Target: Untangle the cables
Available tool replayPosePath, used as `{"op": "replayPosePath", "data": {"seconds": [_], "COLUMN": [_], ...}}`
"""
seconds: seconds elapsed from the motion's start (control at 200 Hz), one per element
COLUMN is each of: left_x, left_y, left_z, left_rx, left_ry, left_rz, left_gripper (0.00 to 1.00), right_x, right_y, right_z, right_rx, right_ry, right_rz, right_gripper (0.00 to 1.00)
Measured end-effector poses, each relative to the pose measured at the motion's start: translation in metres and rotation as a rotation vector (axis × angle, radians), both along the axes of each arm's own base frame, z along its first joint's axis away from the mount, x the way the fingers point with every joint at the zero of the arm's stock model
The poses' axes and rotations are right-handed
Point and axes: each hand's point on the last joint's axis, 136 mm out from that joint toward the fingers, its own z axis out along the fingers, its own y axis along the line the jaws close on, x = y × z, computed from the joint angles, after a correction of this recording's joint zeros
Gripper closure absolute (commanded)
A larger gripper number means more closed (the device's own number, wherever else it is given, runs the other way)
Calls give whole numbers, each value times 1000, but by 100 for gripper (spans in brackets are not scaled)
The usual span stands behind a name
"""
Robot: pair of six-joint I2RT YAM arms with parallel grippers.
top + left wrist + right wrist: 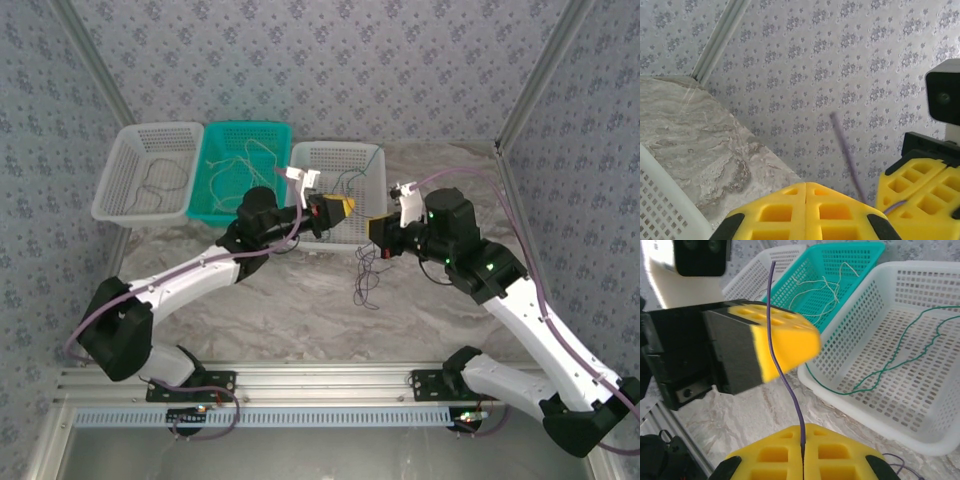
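The purple cable stands beside my left gripper's closed, empty fingers, so they should open and take it near its loose end (pixel 773 266).
A thin dark purple cable (pixel 793 395) rises from between the closed yellow jaws of my right gripper (pixel 803 427), which is shut on it. From above, that gripper (pixel 374 228) hovers over the marble table just in front of the right white basket. The cable's tangled rest (pixel 362 285) dangles onto the table below it. My left gripper (pixel 347 206) is close beside it, over the basket's front rim. Its jaws (pixel 806 184) are pressed together and nothing shows between them. The purple cable (pixel 846 155) stands just to its right, beside the right gripper's fingers (pixel 920 195).
Three baskets line the back. The left white basket (pixel 150 130) holds a dark grey cable (pixel 160 180). The teal basket (pixel 245 128) holds cream cables (pixel 235 165). The right white basket (pixel 335 150) holds a green cable (pixel 860 388). Patterned walls enclose the table.
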Motion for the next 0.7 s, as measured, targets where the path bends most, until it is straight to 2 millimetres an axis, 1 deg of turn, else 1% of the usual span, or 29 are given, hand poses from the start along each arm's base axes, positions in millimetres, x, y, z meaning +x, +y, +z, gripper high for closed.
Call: {"op": "replayPosePath", "data": {"seconds": [0.1,0.125,0.205,0.23,0.27,0.37,0.5,0.615,0.7], "left_x": [0,0,-7,-10,-13,-17,-11,-1,1], "left_y": [13,15,19,19,19,18,13,3,-7], "left_z": [12,15,29,33,38,42,36,18,5], "left_rx": [-25,-31,-58,-70,-92,-134,-174,-184,-184], "left_ry": [-8,-15,-42,-52,-53,-22,61,142,189], "left_rz": [31,33,16,1,-17,-47,-59,-66,-82], "left_gripper": [100,93,62,56,50,48,43,43,43], "right_x": [1,1,2,3,4,7,7,7,6], "right_y": [-5,-7,-11,-13,-16,-20,-18,-12,-8], "right_z": [-5,-6,-10,-11,-13,-13,-9,-2,2], "right_rx": [-12,-14,-20,-23,-25,-19,7,44,68], "right_ry": [-4,-3,-1,-1,0,-2,-9,-20,-26], "right_rz": [-27,-35,-62,-71,-89,-121,-118,-94,-77], "right_gripper": [100,100,100,100,100,100,100,100,100]}}
